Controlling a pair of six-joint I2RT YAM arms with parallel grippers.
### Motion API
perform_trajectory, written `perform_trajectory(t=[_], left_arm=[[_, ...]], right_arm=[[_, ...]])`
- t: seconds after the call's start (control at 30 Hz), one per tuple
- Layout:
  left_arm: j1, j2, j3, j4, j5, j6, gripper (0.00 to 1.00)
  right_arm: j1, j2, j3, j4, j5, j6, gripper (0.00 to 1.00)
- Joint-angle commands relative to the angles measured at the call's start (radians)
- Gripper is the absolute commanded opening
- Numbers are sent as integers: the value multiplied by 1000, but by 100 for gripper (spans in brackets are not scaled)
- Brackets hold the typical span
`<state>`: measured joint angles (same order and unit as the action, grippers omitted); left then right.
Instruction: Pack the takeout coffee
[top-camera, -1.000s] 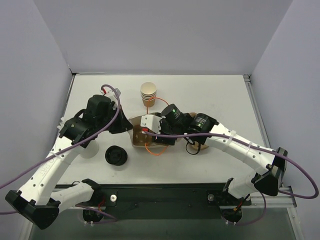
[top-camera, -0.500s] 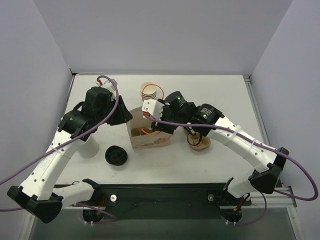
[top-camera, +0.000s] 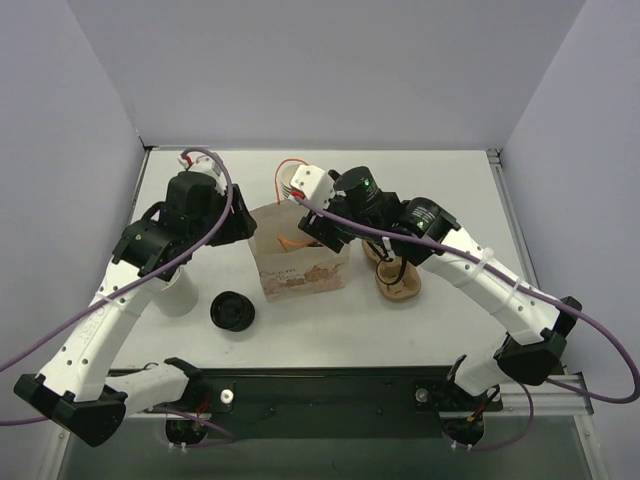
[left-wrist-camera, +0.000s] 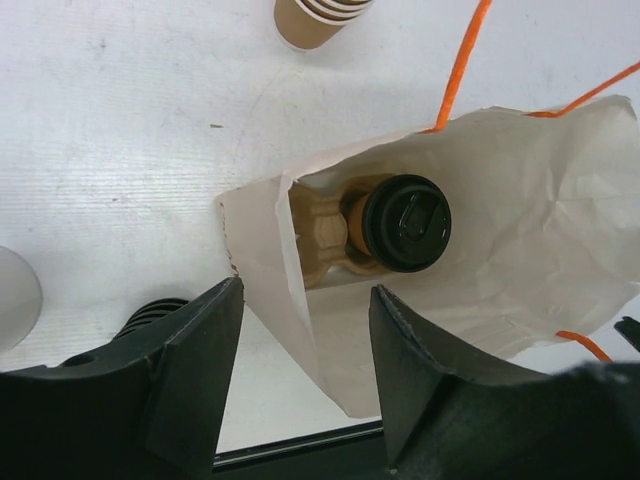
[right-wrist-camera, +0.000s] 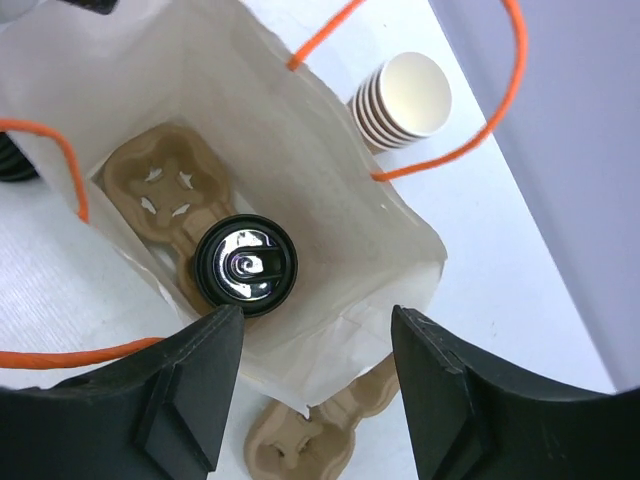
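The white cup beside the black lids is next for my left gripper, which should go there and close on a straw's end at the cup's opening (top-camera: 182, 267).
The takeout coffee (left-wrist-camera: 405, 222), a tan cup under a black lid (right-wrist-camera: 245, 262), sits in a pulp carrier (right-wrist-camera: 165, 190) inside an upright white paper bag (top-camera: 300, 275) with orange handles. In the top view the arms hide the coffee. My left gripper (left-wrist-camera: 305, 300) hangs open over the bag's left rim, whose paper wall (left-wrist-camera: 290, 300) runs under the gap between the fingers. My right gripper (right-wrist-camera: 315, 330) is open above the bag's right rim (right-wrist-camera: 400, 270), with both fingers apart from the paper.
A stack of nested tan cups (top-camera: 292, 180) stands just behind the bag. A second pulp carrier (top-camera: 397, 282) lies right of the bag. A pile of black lids (top-camera: 232, 310) and a white cup (top-camera: 178, 296) sit to the left.
The bag has gone from lying low on the table to standing upright. The left gripper has opened and let go of the bag's edge. Both grippers moved towards the back.
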<state>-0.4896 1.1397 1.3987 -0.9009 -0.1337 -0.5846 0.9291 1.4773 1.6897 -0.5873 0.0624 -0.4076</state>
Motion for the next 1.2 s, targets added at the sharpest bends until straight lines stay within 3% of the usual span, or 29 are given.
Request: perform_trajectory(t=[0.0, 0.07, 0.2, 0.57, 0.83, 1.0, 1.17], left_arm=[[5, -32, 48, 0, -56, 19, 65], [5, -40, 66, -4, -75, 17, 67], [5, -64, 94, -46, -151, 17, 68], [22, -216, -55, -257, -466, -43, 68], [78, -173, -165, -181, -527, 11, 67], [241, -66, -165, -131, -492, 60, 59], [266, -47, -190, -67, -437, 101, 55]], right_arm=[[2, -34, 54, -9, 208, 179, 64], [2, -51, 54, -11, 264, 255, 68], [25, -161, -5, -14, 361, 387, 100], [40, -521, -338, -63, 237, 819, 100], [40, -644, -381, -100, 255, 780, 100], [39, -621, -378, -105, 206, 738, 100], [39, -577, -343, -117, 180, 750, 100]])
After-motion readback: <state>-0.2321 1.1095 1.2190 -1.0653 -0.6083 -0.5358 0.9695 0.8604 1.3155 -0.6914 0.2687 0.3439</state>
